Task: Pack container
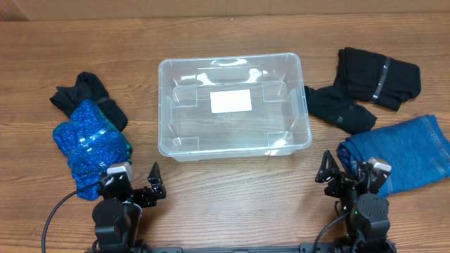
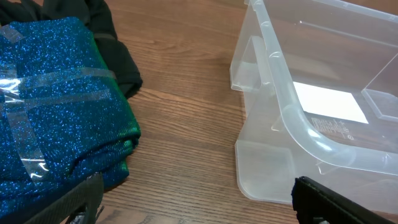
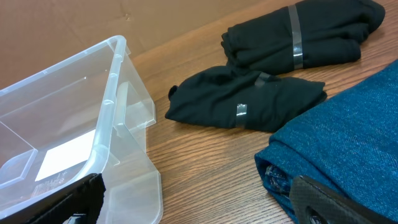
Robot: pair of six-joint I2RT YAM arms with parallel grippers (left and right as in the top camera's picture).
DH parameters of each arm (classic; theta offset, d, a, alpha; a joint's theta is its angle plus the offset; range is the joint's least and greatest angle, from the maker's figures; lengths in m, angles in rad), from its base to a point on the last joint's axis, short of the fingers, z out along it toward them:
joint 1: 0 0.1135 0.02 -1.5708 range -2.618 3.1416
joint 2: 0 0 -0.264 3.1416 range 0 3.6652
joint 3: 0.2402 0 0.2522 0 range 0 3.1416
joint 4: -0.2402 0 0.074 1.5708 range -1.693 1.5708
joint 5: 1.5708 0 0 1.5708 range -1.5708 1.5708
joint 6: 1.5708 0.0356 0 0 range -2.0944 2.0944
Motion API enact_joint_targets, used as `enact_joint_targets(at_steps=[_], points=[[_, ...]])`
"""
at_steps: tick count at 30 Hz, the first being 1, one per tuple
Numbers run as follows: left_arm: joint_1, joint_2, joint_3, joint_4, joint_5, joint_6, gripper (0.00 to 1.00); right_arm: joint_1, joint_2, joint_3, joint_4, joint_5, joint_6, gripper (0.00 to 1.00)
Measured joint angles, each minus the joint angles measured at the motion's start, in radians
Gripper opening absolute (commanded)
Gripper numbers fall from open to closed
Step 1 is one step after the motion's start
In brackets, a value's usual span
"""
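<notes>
The sparkly blue folded cloth has its outer edge (image 1: 70,153) farthest from the container, and my left gripper will go there next and close on it.
The clear plastic container (image 1: 167,112) stands empty at the table's middle, a white label on its base. It also shows in the left wrist view (image 2: 292,118) and the right wrist view (image 3: 112,124). My left gripper (image 1: 144,184) is open and empty near the front edge, between a sparkly blue folded cloth (image 1: 90,144) and the container. My right gripper (image 1: 346,176) is open and empty, between the container's front right corner and folded blue jeans (image 1: 411,151).
A black garment (image 1: 88,95) lies behind the sparkly cloth at the left. Two taped black bundles lie at the right, a larger one (image 1: 376,76) at the back and a smaller one (image 1: 337,105) next to the container. Bare wood lies in front of the container.
</notes>
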Motion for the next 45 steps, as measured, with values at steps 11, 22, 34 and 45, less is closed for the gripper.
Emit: enact_joint_targets(at_steps=[11, 22, 34, 45], points=[[0.000, 0.000, 0.000, 0.000, 0.000, 0.000, 1.00, 0.000, 0.000, 0.000, 0.000, 0.000, 0.000, 1.00], [0.000, 0.000, 0.000, 0.000, 0.000, 0.000, 1.00, 0.000, 0.000, 0.000, 0.000, 0.000, -0.001, 1.00], [0.000, 0.000, 0.000, 0.031, 0.020, -0.029, 1.00, 0.000, 0.001, -0.001, 0.070, -0.068, 0.000, 1.00], [0.000, 0.405, 0.521, -0.169, 0.039, -0.100, 1.00, 0.000, 0.518, 0.492, -0.127, -0.075, -0.016, 1.00]])
